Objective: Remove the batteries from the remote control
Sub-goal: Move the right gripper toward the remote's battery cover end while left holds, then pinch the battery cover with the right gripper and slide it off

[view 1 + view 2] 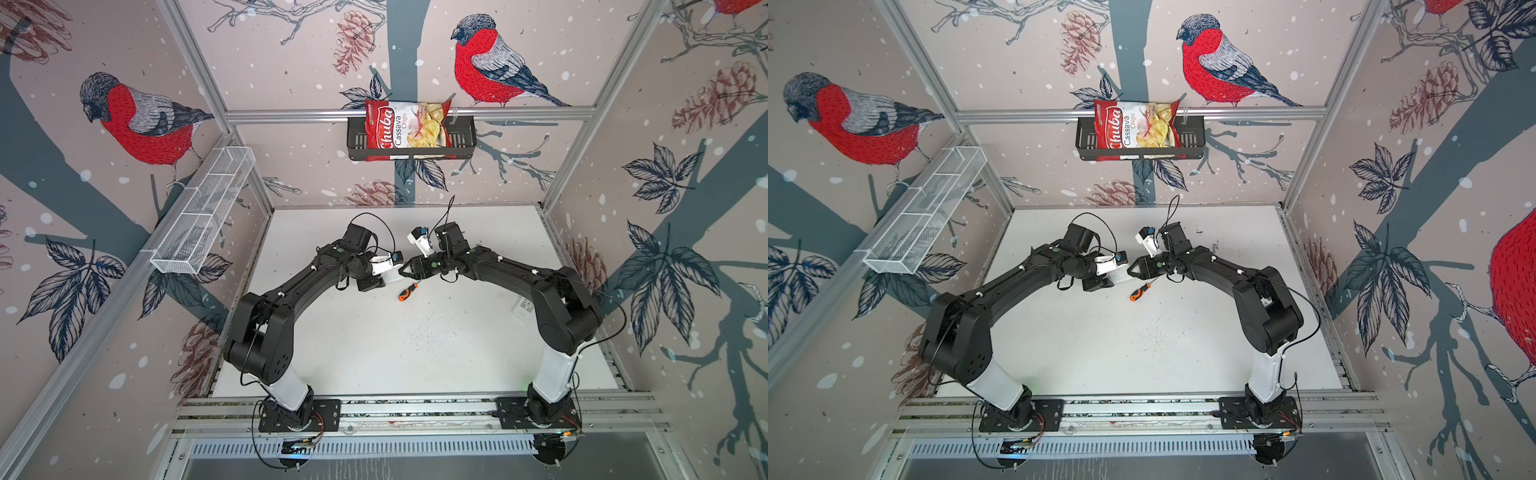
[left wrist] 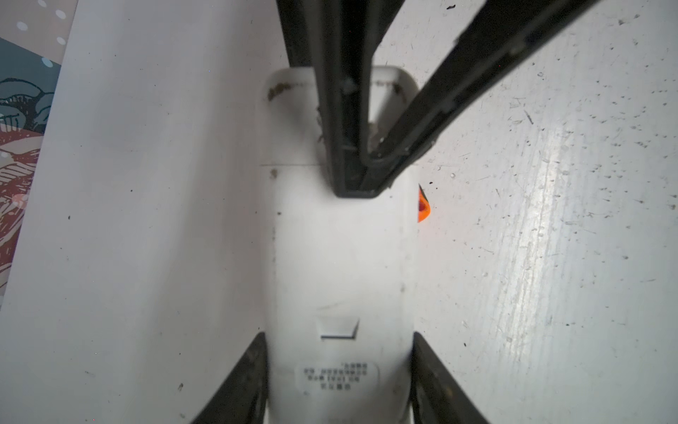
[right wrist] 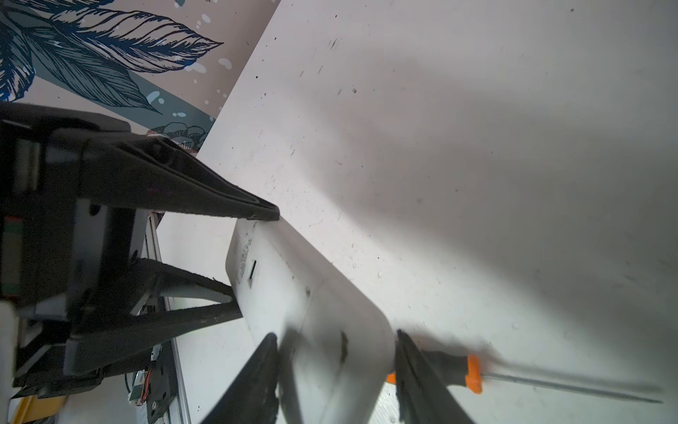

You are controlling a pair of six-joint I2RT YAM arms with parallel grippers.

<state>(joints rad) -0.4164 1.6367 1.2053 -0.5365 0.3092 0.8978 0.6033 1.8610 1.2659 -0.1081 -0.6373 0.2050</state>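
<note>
My right gripper needs to open, take the battery cover [image 2: 293, 127] and slide it off, because its finger crosses the closed cover's seam onto the remote control's body.
My left gripper [image 2: 339, 336] is shut across the width of the white remote control [image 2: 341, 257] at its labelled end and holds it above the table. The remote's back faces the left wrist camera and looks closed. The batteries are hidden. My right gripper [image 3: 335, 334] straddles the remote control [image 3: 330, 312] at its other end. One of its fingers [image 2: 345, 147] lies over the back. Both fingers sit right at the remote, but blur hides whether they press on it. In the right wrist view the left gripper [image 3: 253, 264] clamps the far end.
An orange-and-black screwdriver [image 1: 407, 292] [image 1: 1139, 292] lies on the white table just under the grippers; it also shows in the wrist views as the screwdriver [image 3: 473, 372] [image 2: 423, 209]. A white keypad device [image 1: 523, 308] lies under the right arm. On the back wall, a black basket [image 1: 465, 139] holds a chips bag.
</note>
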